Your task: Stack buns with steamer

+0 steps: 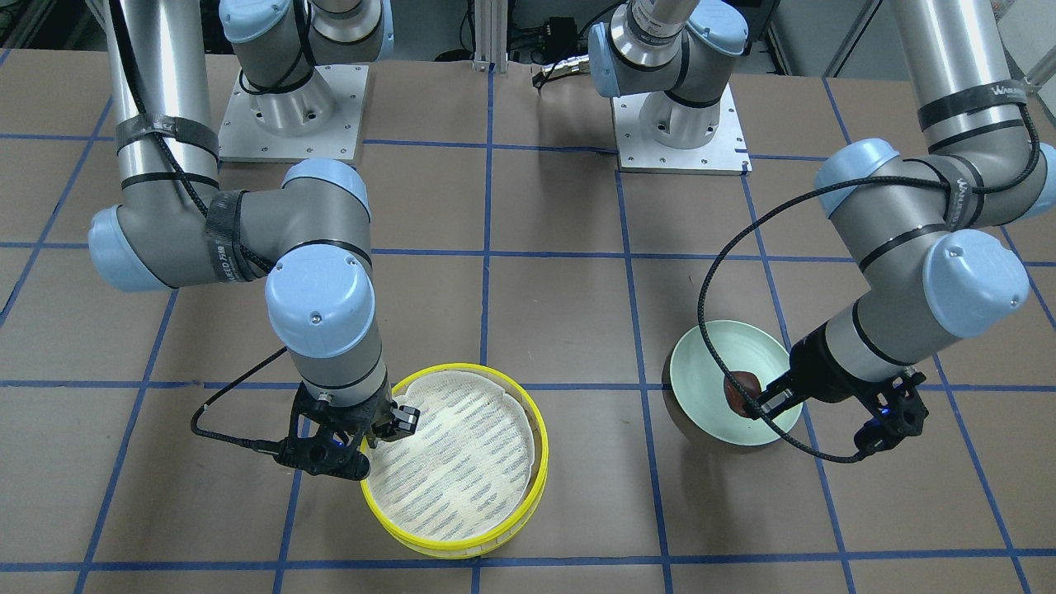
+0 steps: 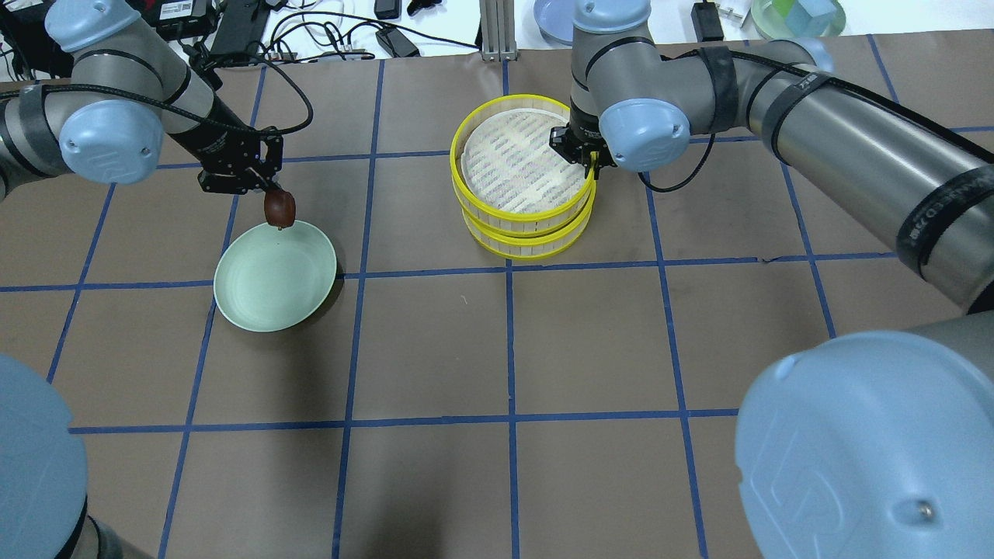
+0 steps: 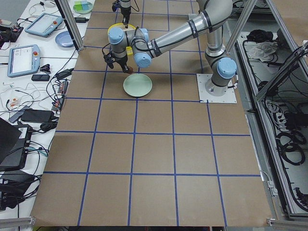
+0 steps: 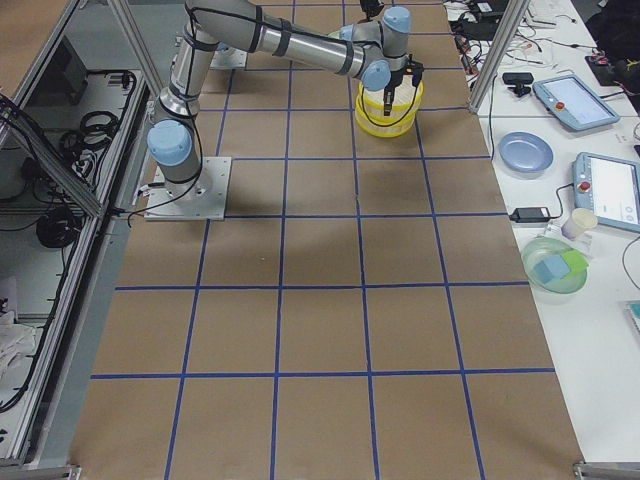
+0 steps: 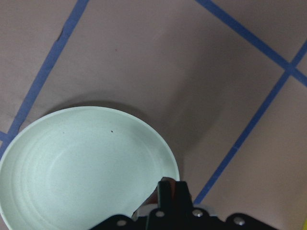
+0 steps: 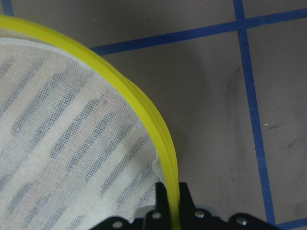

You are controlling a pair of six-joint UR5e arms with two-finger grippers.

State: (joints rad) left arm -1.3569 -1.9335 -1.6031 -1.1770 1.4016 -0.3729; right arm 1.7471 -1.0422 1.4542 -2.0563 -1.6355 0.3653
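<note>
I need to use my left gripper to set the dark reddish-brown bun down on the top tray's white mesh liner (image 1: 505, 476), near the rim that faces the plate.
The steamer's two yellow-rimmed trays stand stacked at the table's middle; the top tray (image 2: 522, 159) sits on the lower tray (image 2: 532, 241). My right gripper (image 2: 592, 164) is shut on the top tray's rim (image 6: 144, 115), one finger inside against the white mesh liner (image 6: 62, 143). My left gripper (image 2: 273, 194) is shut on the dark reddish-brown bun (image 2: 279, 208) and holds it just over the edge of the empty pale green plate (image 2: 264, 291). The bun (image 1: 741, 393) also shows in the front view. The cream-white bun is out of view.
Both arm bases (image 1: 293, 107) (image 1: 676, 115) stand on plates at the robot's side. Cables, chargers and a blue plate (image 2: 555, 15) lie beyond the table's far edge. Blue tape lines grid the brown table (image 2: 505, 349).
</note>
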